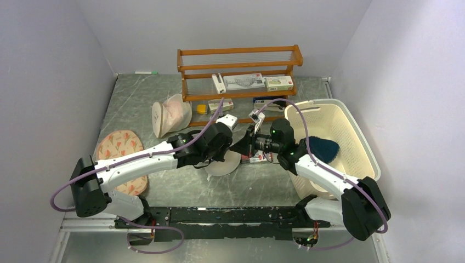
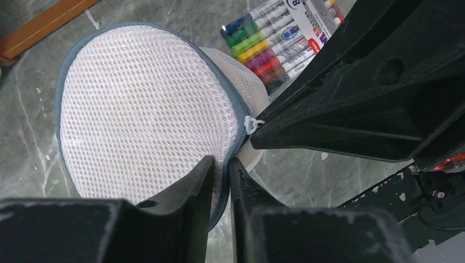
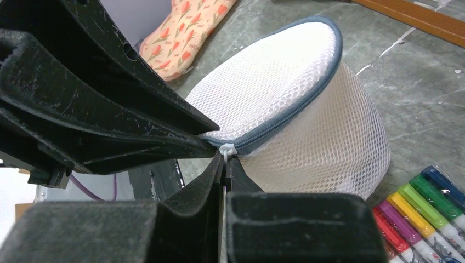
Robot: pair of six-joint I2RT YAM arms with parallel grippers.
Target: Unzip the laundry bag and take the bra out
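Note:
The robot's left gripper pinches the laundry bag's rim close beside the zip pull, so it should take the laundry bag's rim farther back (image 2: pixel 218 215) and draw it away while the right gripper steadies.
The laundry bag (image 2: pixel 148 104) is a round white mesh drum with a grey-blue zip rim, tilted up at the table's middle (image 1: pixel 224 164). It also shows in the right wrist view (image 3: pixel 307 109). My left gripper (image 2: pixel 220 164) is shut on the bag's zip rim and mesh edge. My right gripper (image 3: pixel 225 160) is shut on the small white zip pull (image 3: pixel 227 148), which also shows in the left wrist view (image 2: pixel 253 125). The zip looks closed. The bra is hidden; no yellow shows through the mesh.
A pack of coloured markers (image 2: pixel 279 38) lies just beyond the bag. A cream basket (image 1: pixel 337 142) with a dark teal cloth (image 1: pixel 324 148) stands at the right. A pinkish mesh pouch (image 1: pixel 171 115) and a wooden rack (image 1: pixel 239 71) stand behind. A floral pad (image 1: pixel 122 156) lies left.

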